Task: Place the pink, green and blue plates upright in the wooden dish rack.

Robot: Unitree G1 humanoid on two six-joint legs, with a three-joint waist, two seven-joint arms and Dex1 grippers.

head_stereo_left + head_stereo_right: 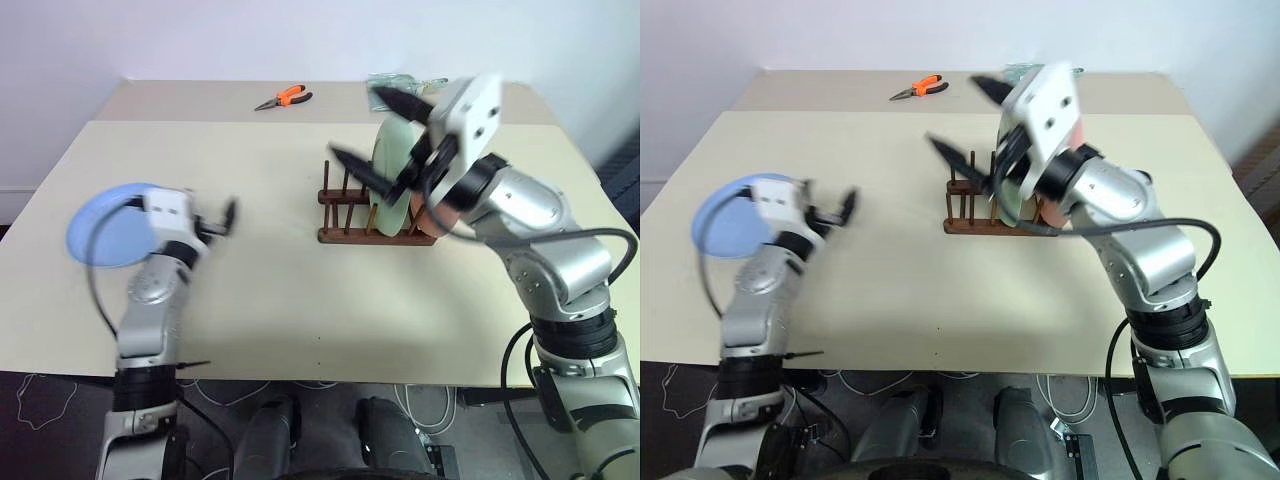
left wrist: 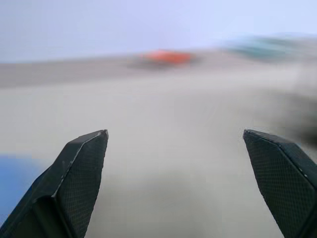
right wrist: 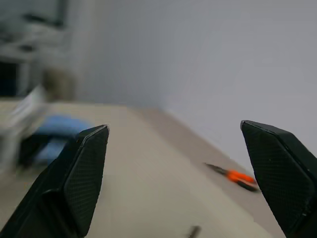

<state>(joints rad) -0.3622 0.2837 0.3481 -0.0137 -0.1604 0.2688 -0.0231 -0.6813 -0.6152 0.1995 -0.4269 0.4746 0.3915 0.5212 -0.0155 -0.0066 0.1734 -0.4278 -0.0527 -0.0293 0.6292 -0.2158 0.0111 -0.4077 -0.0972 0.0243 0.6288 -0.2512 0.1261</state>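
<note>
The robot's left gripper will move to the light blue plate next and close on the plate's near rim (image 1: 105, 266), the side toward the table's front edge.
The light blue plate (image 1: 100, 232) lies flat near the table's left edge, partly behind my left wrist. My left gripper (image 1: 220, 220) is just right of it, open and empty; its wrist view shows the fingers (image 2: 81, 168) spread and the blue plate (image 2: 15, 178) beside one finger. The mint green plate (image 1: 392, 160) stands upright in the dark wooden dish rack (image 1: 345, 215). A sliver of the pink plate (image 1: 427, 216) shows behind my right hand in the rack. My right gripper (image 1: 378, 132) hovers open and empty in front of the green plate.
Orange-handled pliers (image 1: 283, 97) lie at the table's far side, with a clear packet (image 1: 400, 82) to their right. The beige table (image 1: 280, 300) has bare room between the blue plate and the rack and along its front.
</note>
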